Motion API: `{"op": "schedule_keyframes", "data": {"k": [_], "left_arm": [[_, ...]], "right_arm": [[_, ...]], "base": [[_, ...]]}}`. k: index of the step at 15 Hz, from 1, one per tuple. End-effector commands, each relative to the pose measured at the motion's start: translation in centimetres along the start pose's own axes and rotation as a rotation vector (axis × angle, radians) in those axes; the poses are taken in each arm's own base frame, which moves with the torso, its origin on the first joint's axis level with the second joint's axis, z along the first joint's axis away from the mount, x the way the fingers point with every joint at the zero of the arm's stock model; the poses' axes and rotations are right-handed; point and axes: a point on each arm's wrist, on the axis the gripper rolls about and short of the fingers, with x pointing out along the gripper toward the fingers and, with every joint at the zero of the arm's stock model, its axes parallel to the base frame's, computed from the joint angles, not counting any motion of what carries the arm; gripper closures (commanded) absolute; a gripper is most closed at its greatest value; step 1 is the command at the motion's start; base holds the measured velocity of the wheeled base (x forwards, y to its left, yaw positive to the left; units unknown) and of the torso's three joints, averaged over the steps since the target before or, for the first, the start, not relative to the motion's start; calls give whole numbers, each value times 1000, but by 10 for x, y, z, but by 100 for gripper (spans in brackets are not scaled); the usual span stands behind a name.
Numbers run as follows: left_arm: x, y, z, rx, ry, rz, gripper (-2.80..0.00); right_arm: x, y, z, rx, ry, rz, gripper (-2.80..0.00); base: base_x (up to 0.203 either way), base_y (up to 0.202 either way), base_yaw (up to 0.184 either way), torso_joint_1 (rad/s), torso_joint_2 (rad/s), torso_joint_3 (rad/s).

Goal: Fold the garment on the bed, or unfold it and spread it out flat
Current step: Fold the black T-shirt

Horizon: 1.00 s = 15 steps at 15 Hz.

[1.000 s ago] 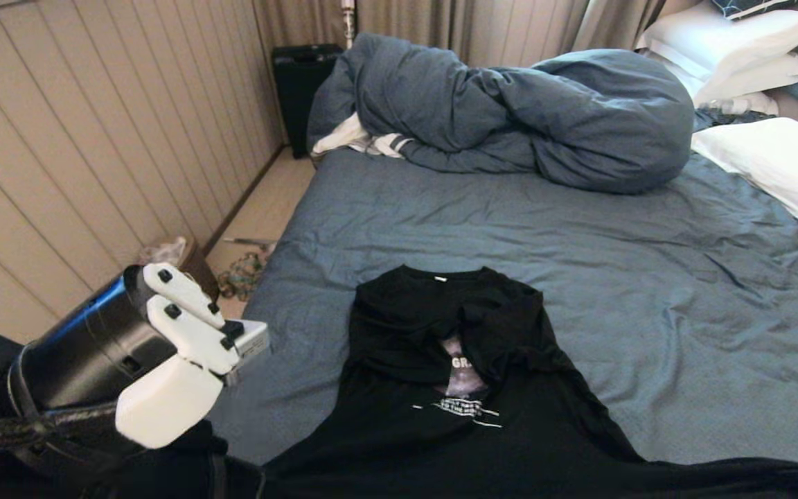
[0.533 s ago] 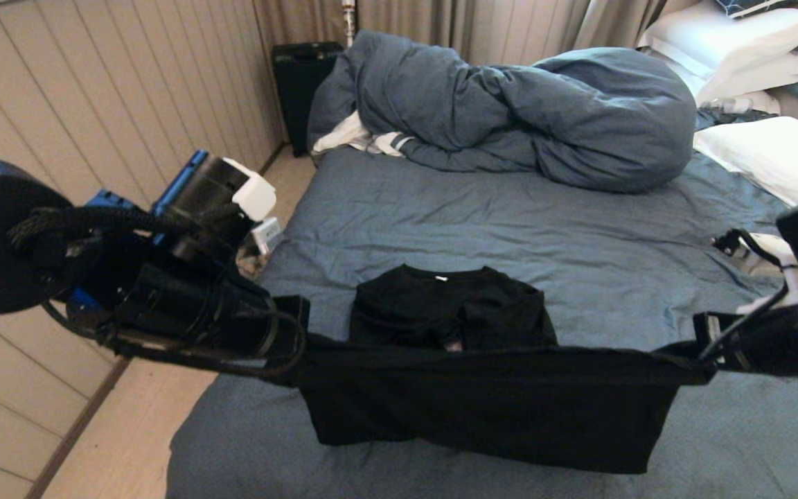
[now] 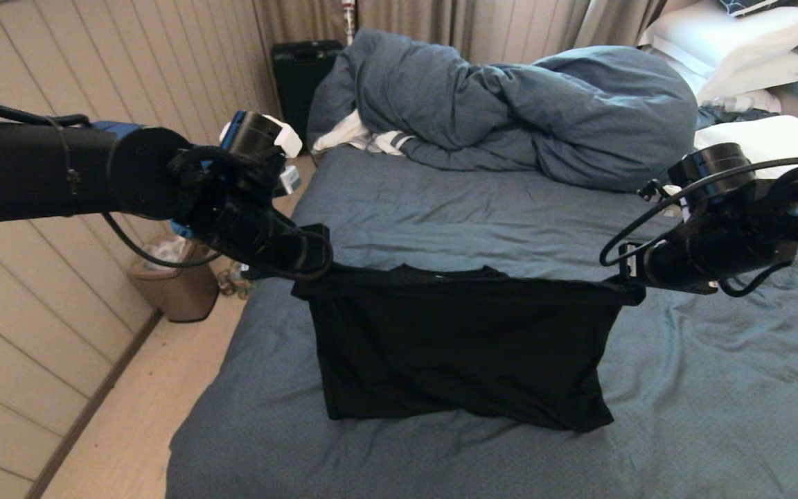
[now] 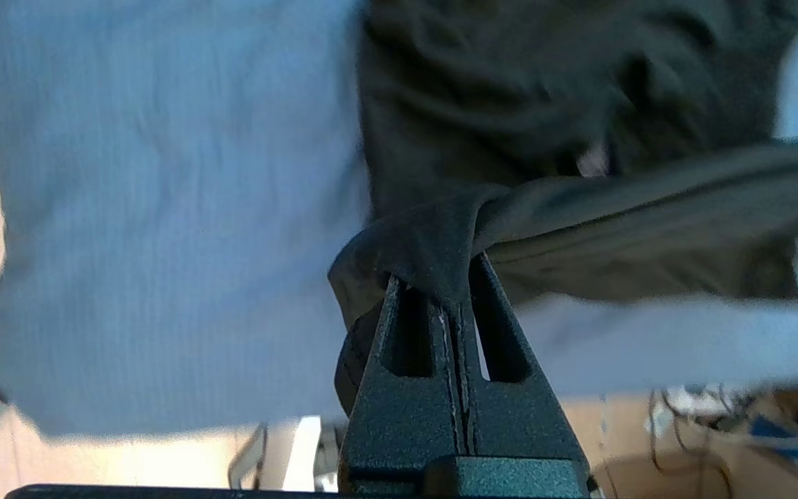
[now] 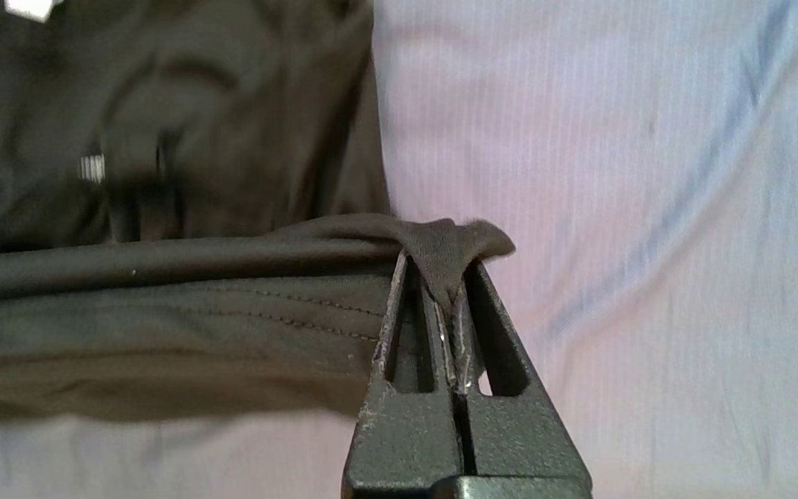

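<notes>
Next, my left gripper releases the black T-shirt's hem corner on the T-shirt's bin-side shoulder (image 3: 335, 290), next to the collar.
The garment (image 3: 465, 346), a black T-shirt, is held up by its hem over the bed (image 3: 482, 208), stretched taut between both grippers. Its lower half hangs as a curtain; the folded upper half lies on the sheet behind, mostly hidden in the head view. My left gripper (image 3: 312, 260) is shut on the left hem corner (image 4: 433, 242). My right gripper (image 3: 627, 287) is shut on the right hem corner (image 5: 451, 246). In the left wrist view the left gripper (image 4: 453, 287) pinches bunched cloth. In the right wrist view the right gripper (image 5: 444, 281) pinches cloth beside the stitched hem; a white label (image 5: 28, 8) shows on the lying part.
A bunched blue-grey duvet (image 3: 510, 111) lies at the far side of the bed, white pillows (image 3: 738, 48) at the far right. A small bin (image 3: 174, 281) stands on the floor to the left, by a panelled wall. A black case (image 3: 298, 76) stands in the corner.
Both arms have reached forward over the bed, carrying the hem away from me. The print is now hidden behind the hanging cloth.
</notes>
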Motion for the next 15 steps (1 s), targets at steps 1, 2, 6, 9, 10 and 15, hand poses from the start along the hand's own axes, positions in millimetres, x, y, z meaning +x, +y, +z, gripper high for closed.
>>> {"op": "schedule_keyframes", "data": {"k": [1,2,6,9,10,15], "left_arm": [[47,3,2,-4,50,30,0],[55,2,7,-3,40,29,0],[81,0,15,32,22,28,0],[94,2,18,37,-18,21,0],[94,2,20,32,-36,15,0],[109,9,31,15,-148,-4,0]], "right_arm": [[26,3,9,1,15,-5,0],[32,3,16,4,4,-6,0],[70,3,34,10,-7,-14,0],[88,5,36,10,3,-19,0],[92,6,39,11,-2,-18,0],[105,9,48,13,-30,-11,0]], "base": [[0,0,0,0,0,0],[0,0,0,0,0,0],[0,0,0,0,0,0],[0,0,0,0,0,0],[0,0,0,0,0,0],[0,0,0,0,0,0]]}}
